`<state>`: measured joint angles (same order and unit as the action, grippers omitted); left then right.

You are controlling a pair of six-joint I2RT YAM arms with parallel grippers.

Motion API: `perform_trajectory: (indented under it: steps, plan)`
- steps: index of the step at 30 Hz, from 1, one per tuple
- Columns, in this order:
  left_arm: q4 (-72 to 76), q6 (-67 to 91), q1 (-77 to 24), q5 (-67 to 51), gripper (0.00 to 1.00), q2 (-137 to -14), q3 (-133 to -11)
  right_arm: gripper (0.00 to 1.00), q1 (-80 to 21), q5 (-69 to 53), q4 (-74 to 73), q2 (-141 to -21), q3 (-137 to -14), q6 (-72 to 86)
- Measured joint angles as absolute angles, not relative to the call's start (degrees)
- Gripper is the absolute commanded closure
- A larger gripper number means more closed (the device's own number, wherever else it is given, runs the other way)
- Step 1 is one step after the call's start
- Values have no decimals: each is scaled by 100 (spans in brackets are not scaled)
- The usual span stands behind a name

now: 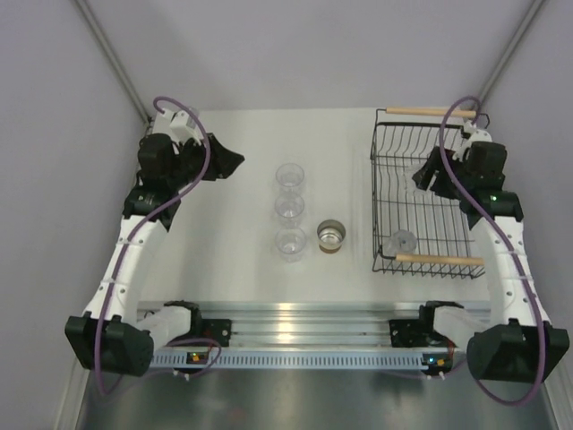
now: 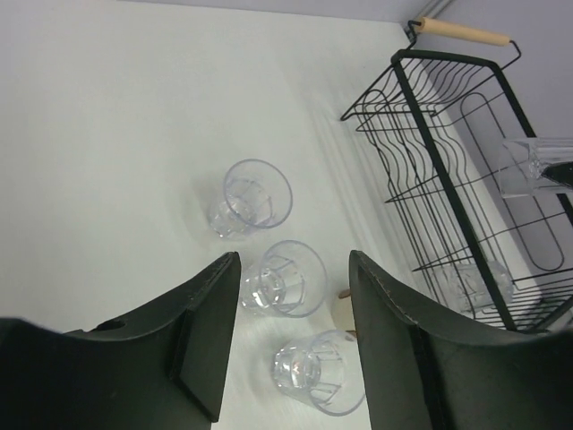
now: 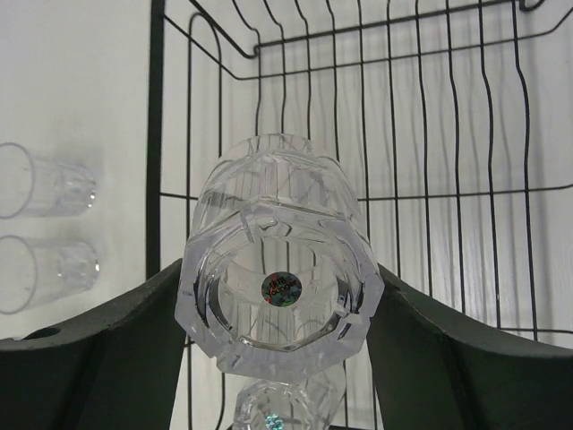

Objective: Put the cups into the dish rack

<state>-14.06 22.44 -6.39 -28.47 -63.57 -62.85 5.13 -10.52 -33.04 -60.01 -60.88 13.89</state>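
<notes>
My right gripper is holding the clear cup, now over the rack, and will put it down in the rack [image 1: 389, 218] just behind the clear cup at the near end.
Three clear cups stand in a column mid-table [image 1: 290, 176], [image 1: 289, 208], [image 1: 290, 244], with the silver-and-tan cup [image 1: 332, 236] to their right. The black wire dish rack [image 1: 387, 193] with wooden handles is at the right, and one clear cup [image 1: 402, 241] lies in its near end. My right gripper [image 1: 423, 177] is over the rack, shut on a clear cup [image 3: 279, 269] whose base faces the wrist camera. The cup in the rack [image 3: 286, 410] shows just below it. My left gripper [image 1: 235, 161] is open and empty, left of the column. Its wrist view [image 2: 294, 262] looks down on the three cups [image 2: 286, 278].
The rack's far wooden handle [image 1: 419, 111] and near handle [image 1: 439, 260] mark its ends. The tan cup's edge [image 2: 343, 309] peeks beside the left gripper's right finger. Grey walls close the table at the back and both sides.
</notes>
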Motion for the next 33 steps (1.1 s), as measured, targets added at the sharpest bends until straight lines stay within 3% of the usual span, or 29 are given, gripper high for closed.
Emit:
perform_trajectory:
  steps: [13, 33]
  plan:
    - [-1509, 1798, -639, -2456, 42, -6077, -6156, 100, -913, 790, -3693, -7262, -6084, 1245]
    - [-1522, 1780, -639, -2456, 41, -6075, -6125, 100, -1468, 1199, -3444, -8353, -5922, 1363]
